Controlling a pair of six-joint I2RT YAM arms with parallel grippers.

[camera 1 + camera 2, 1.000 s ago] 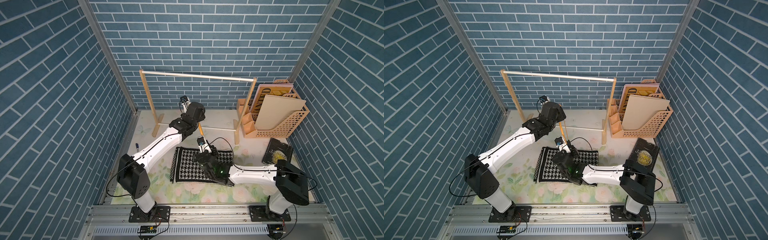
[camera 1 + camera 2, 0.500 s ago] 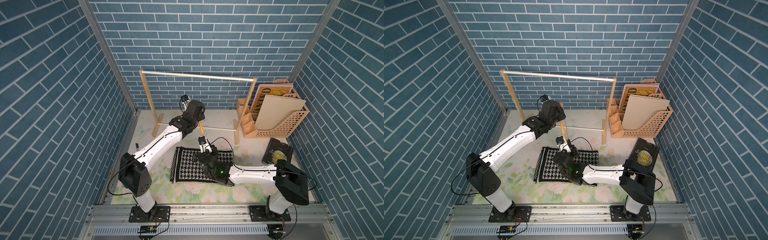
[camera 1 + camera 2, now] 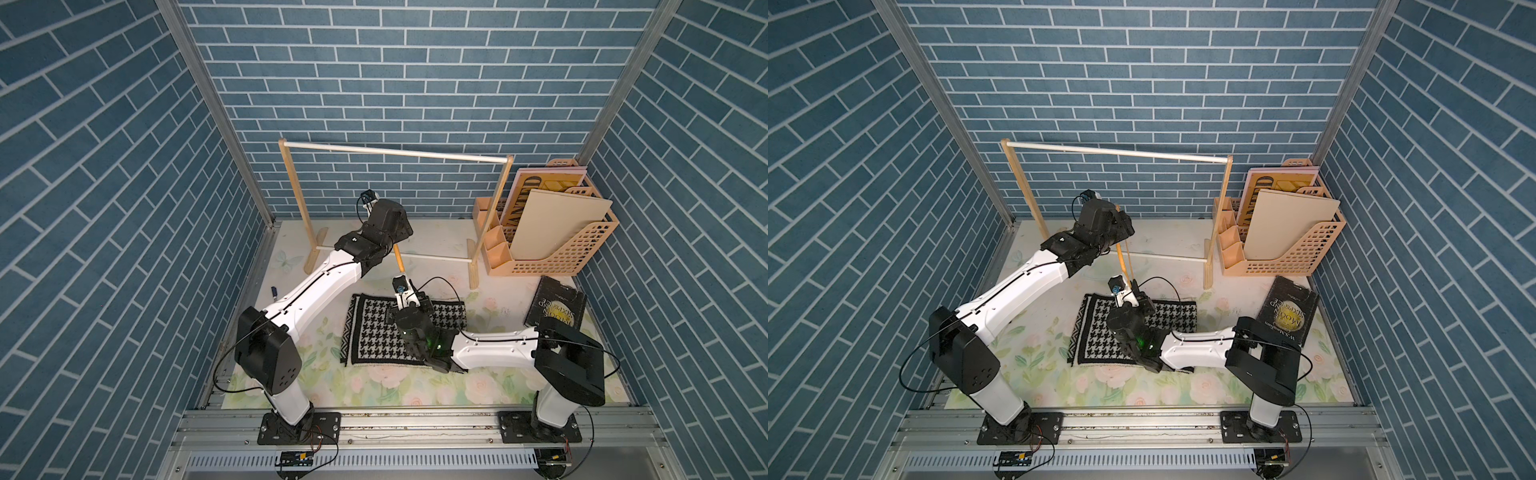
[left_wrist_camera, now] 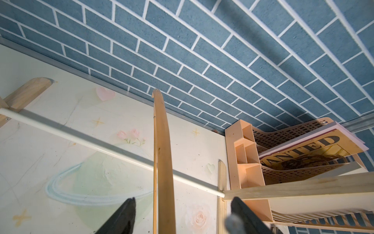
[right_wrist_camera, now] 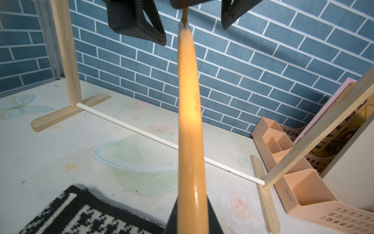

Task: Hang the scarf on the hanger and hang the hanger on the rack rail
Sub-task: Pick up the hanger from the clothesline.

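The hanger's hook is close to one finger of my left gripper. I should back off and close on the hanger's far arm [image 4: 163, 175] beside the hook.
The black-and-white houndstooth scarf [image 3: 370, 332] [image 3: 1096, 332] lies flat on the floral table; one corner of it [image 5: 81, 218] shows in the right wrist view. My right gripper [image 3: 404, 289] [image 5: 190, 219] is shut on one end of the orange-tan hanger [image 3: 398, 259] [image 3: 1123, 257] [image 5: 188, 121], just past the scarf's far edge. The hanger slants up and away to my left gripper [image 3: 392, 235] [image 4: 182, 200] [image 5: 194, 35]. That gripper is open, with a finger on either side of the hanger [image 4: 163, 162] and a gap on both sides. The hanger's hook is hidden.
A rack [image 3: 395, 151] of wooden posts and white rails stands behind the arms, its low rail [image 5: 129, 126] close to the hanger. A peach file organiser [image 3: 548, 249] with boards stands at the back right. In front of it lies a black book [image 3: 557, 307].
The left wrist has shifted slightly at the hanger's upper end. The right arm and hanger have shifted slightly to the left; the scarf stays where it was.
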